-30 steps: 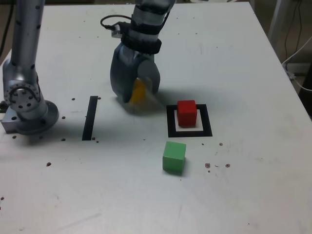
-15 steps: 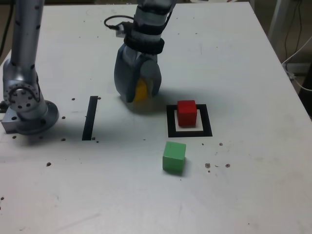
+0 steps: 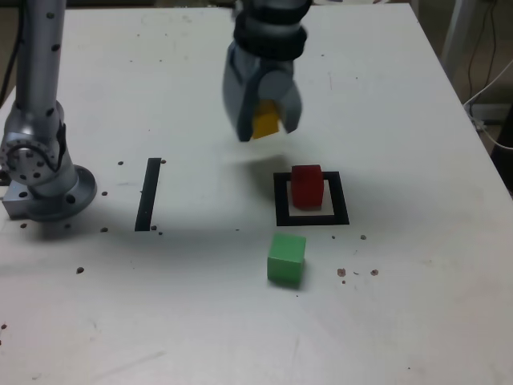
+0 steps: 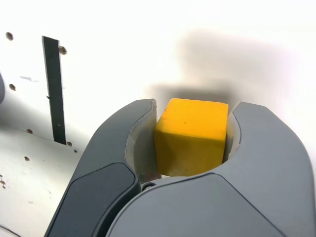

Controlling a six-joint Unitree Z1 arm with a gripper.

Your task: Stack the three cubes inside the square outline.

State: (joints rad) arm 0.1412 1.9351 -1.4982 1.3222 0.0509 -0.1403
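The yellow cube, still hanging above the table, is to go on the red cube. Next, my gripper lets go of it on top of the red cube [image 3: 309,164] inside the black square outline.
My gripper [image 3: 264,127] hangs above the table, shut on the yellow cube [image 3: 265,123], up and to the exterior view's left of the square outline [image 3: 312,216]. The wrist view shows the yellow cube [image 4: 192,136] clamped between both grey jaws. A red cube [image 3: 307,185] sits inside the black square outline on its white centre. The green cube [image 3: 286,257] rests on the table just in front of the outline, nearer the camera.
A thin black strip [image 3: 148,193] lies on the table at the exterior view's left; the strip [image 4: 54,89] also shows in the wrist view. The arm's grey base [image 3: 40,172] stands at the far left. Small dark specks dot the white tabletop [image 3: 401,305].
The gripper has closed on the yellow cube, lifted it off the table and carried it to the exterior view's right, toward the outline. Red and green cubes have not moved.
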